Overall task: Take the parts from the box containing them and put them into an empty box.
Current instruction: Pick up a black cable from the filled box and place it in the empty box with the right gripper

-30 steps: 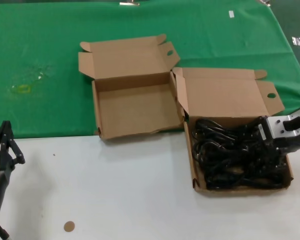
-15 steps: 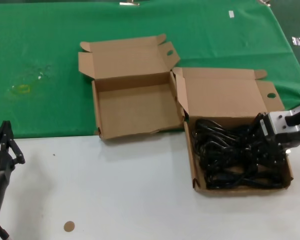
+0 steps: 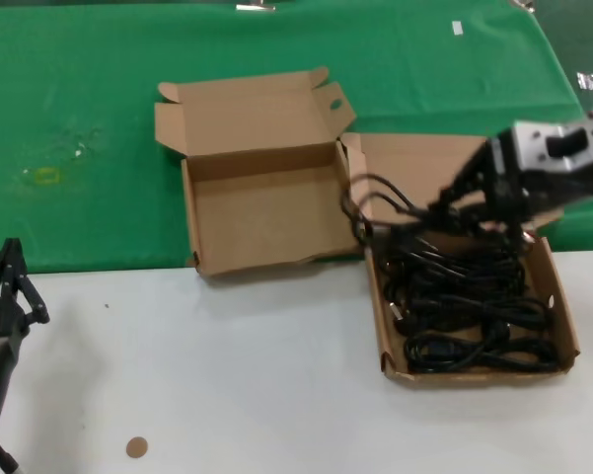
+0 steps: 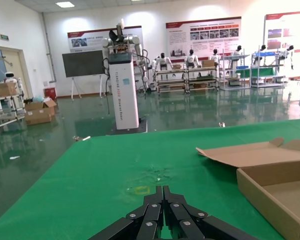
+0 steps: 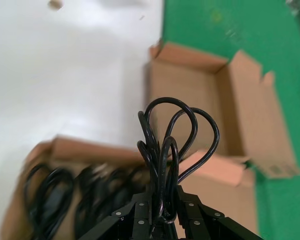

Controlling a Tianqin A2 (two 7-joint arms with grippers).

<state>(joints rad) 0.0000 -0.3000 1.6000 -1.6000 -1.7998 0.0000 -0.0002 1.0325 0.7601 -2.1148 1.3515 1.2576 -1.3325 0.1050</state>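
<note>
The black power cable, still above the back of the parts box, will be let go by my right gripper across the middle of the empty box's cardboard bottom (image 3: pixel 261 211) (image 5: pixel 193 106).
My right gripper (image 3: pixel 444 205) is shut on one coiled black power cable (image 3: pixel 380 202) and holds it in the air above the back of the box containing the parts (image 3: pixel 565 314). The cable's loops (image 5: pixel 172 135) stick out past the fingers toward the empty box (image 3: pixel 266 212). Several more black cables (image 3: pixel 469 311) lie in the straight-walled box. The empty box (image 5: pixel 189 97) sits open on the green cloth to the left, nothing inside it. My left gripper (image 4: pixel 163 191) is shut, parked low at the table's left front (image 3: pixel 5 286).
Both box lids (image 3: pixel 247 109) stand open toward the back. A green cloth (image 3: pixel 79 118) covers the far half of the table and a white surface (image 3: pixel 227 375) the near half. A small brown disc (image 3: pixel 136 447) lies on the white part near the front.
My right gripper has risen out of the box of cables with one cable in it, moving up and back toward the lid. The left arm has stayed put.
</note>
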